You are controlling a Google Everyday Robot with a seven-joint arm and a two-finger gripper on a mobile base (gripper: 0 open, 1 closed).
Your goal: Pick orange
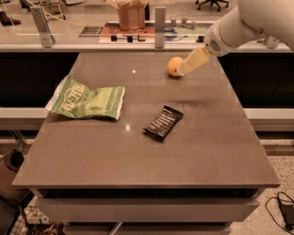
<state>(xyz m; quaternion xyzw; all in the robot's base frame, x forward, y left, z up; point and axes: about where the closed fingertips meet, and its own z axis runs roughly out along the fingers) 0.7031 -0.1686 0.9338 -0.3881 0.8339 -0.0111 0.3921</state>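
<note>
The middle of the orange (174, 67), on the far part of the brown table beyond the black snack bar, should be gripped by my gripper next.
The orange (173, 65), a small round orange-yellow fruit, sits on the far part of the brown table (138, 151), right of its middle. My gripper (183, 70) comes in from the upper right on a white arm (248, 23). Its pale yellow fingers (195, 60) point down and left, and their tip overlaps the right edge of the orange in this view. I cannot tell whether they touch it.
A black snack bar (163, 122) lies near the table's middle. A green chip bag (89, 99) lies at the left. Behind the table runs a counter with a brown cardboard box (131, 13) and a metal post (160, 20).
</note>
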